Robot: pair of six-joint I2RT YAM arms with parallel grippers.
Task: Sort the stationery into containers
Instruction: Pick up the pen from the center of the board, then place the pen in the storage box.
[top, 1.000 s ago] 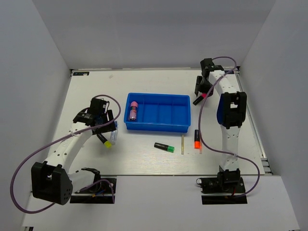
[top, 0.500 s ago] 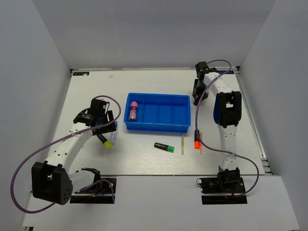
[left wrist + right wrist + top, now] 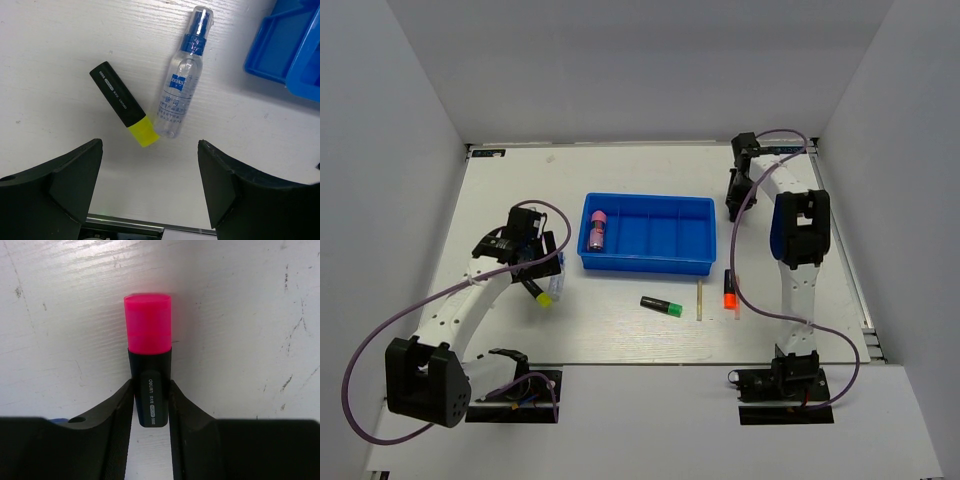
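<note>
The bright-blue tray has an empty compartment next to the pink-ended item. Next, my right gripper lets go of the black highlighter in the bright-blue tray's empty compartment [image 3: 637,236].
A bright-blue tray [image 3: 672,265] with four compartments lies mid-table; a pink-ended item [image 3: 597,231] lies in its leftmost compartment. My right gripper [image 3: 734,199], just beyond the tray's far right corner, is shut on a black highlighter with a pink end [image 3: 148,360], held close over the white table. My left gripper [image 3: 150,150] is open and empty above a yellow-ended highlighter [image 3: 122,104], which also shows in the top view [image 3: 542,293]. A green-ended highlighter [image 3: 662,305], a pale stick [image 3: 700,299], an orange-ended highlighter [image 3: 729,288] and a reddish stick [image 3: 738,302] lie in front of the tray.
A clear spray bottle with a blue neck [image 3: 182,95] lies touching the yellow highlighter's end, left of the tray's corner [image 3: 290,50]. Purple cables loop beside both arms. White walls enclose the table on three sides.
My right wrist has turned and shifted slightly by the tray's far right corner, and its gripper has closed on the pink highlighter. My left arm has not moved.
</note>
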